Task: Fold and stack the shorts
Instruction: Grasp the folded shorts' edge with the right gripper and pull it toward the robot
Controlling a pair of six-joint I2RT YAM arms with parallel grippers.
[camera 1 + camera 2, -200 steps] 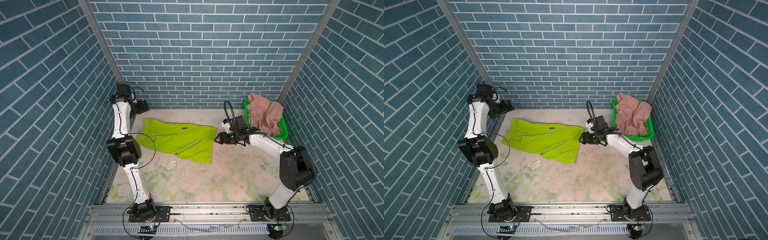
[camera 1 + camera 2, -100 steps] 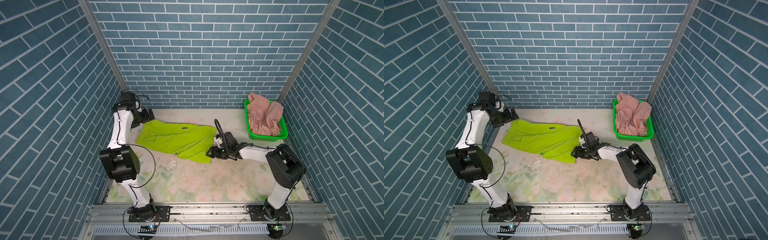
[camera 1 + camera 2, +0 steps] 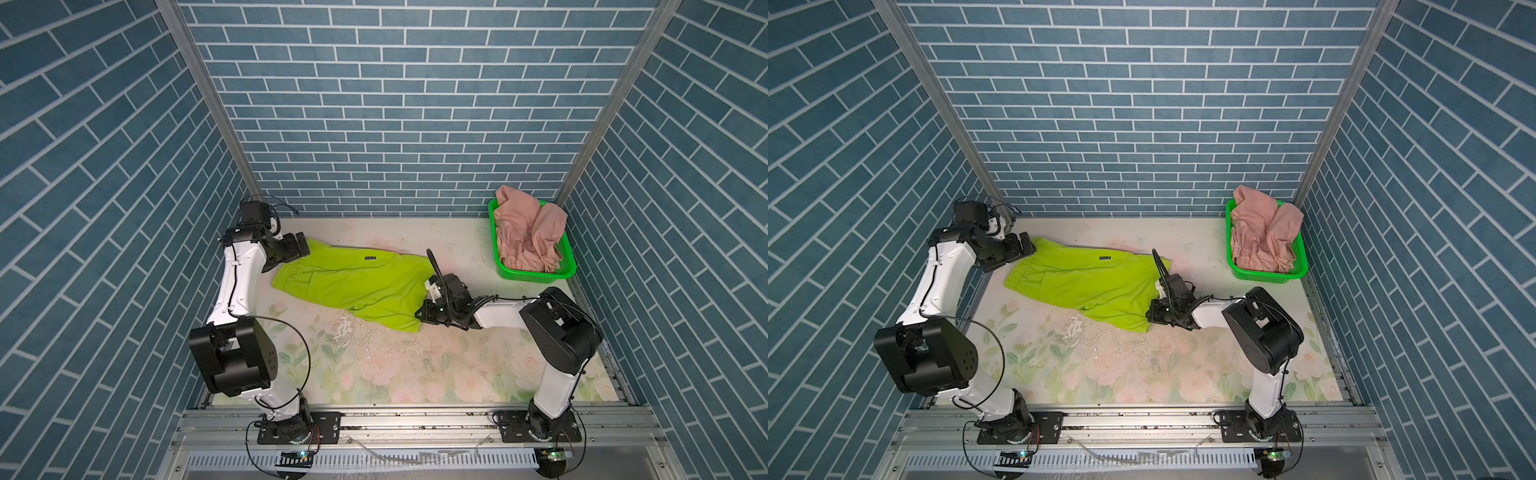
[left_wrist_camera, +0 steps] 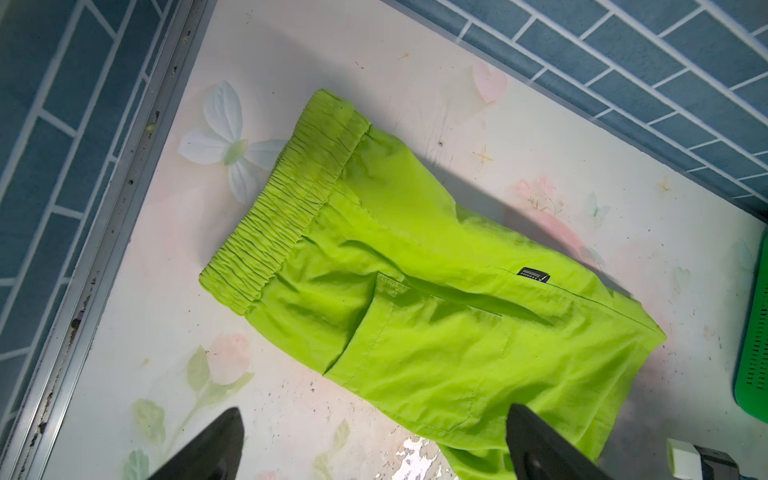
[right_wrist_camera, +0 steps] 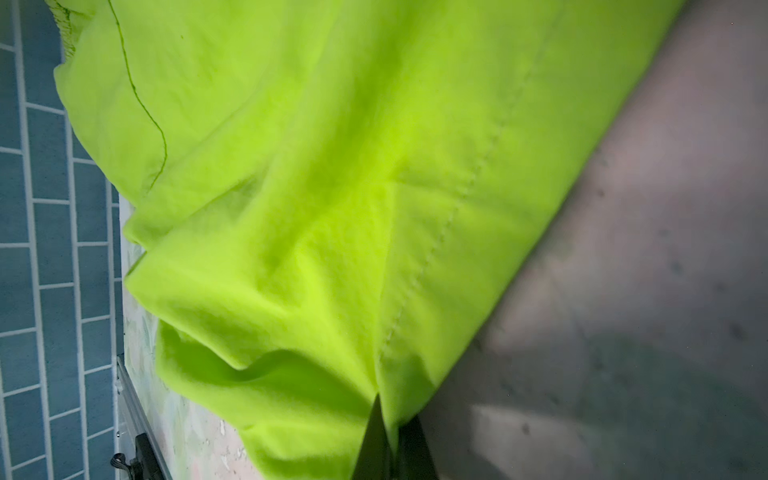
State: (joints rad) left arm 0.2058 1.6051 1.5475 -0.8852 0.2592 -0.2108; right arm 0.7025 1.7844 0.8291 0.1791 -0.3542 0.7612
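Note:
The shorts' near leg is bunched up in folds next to my right gripper, so I need to open it, grab the hem's near corner (image 3: 417,328) and pull the leg flat first.
Lime-green shorts (image 3: 357,282) (image 3: 1088,286) lie spread on the floral table, waistband toward the left. My right gripper (image 3: 419,316) (image 3: 1148,313) lies low at their near right corner. In the right wrist view it (image 5: 392,424) is shut on a pinch of the green hem (image 5: 332,249). My left gripper (image 3: 301,249) (image 3: 1025,247) hovers by the far left waistband corner. In the left wrist view it (image 4: 374,415) is open and empty above the shorts (image 4: 436,291). Pink shorts (image 3: 528,232) (image 3: 1264,237) lie crumpled in the basket.
The green plastic basket (image 3: 536,275) (image 3: 1266,275) (image 4: 754,374) stands at the back right corner. Blue brick walls close in the table on three sides. A metal rail (image 3: 415,415) runs along the front edge. A worn white patch (image 3: 345,332) marks the table near the shorts.
My right gripper came down from mid-table to the shorts' near right corner and shut on the hem. My left arm swung from the wall toward the waistband, still open.

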